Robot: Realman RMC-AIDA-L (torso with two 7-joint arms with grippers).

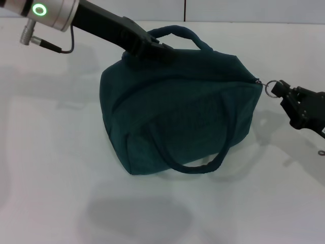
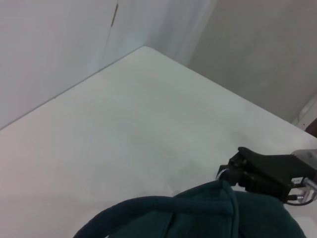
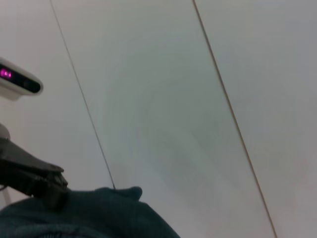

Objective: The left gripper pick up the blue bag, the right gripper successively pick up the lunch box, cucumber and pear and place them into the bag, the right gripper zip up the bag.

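My right gripper needs to release the metal zipper ring, so that I leave it hanging against the blue bag's pointed end (image 1: 255, 115).
The blue bag (image 1: 177, 112) stands in the middle of the white table, bulging and closed along its top. My left gripper (image 1: 155, 50) is shut on the bag's top edge, beside the rear handle (image 1: 177, 32). At the bag's right end, my right gripper (image 1: 281, 90) is shut on the metal zip ring (image 1: 273, 88). The left wrist view shows the bag (image 2: 208, 213) with the right gripper (image 2: 233, 173) beyond it. In the right wrist view, the left gripper (image 3: 44, 186) sits on the bag (image 3: 99, 213). The lunch box, cucumber and pear are out of view.
The white table (image 1: 51, 178) stretches around the bag on all sides. A white wall runs along its far edge (image 1: 254, 20). The bag's front handle (image 1: 203, 165) droops onto the table.
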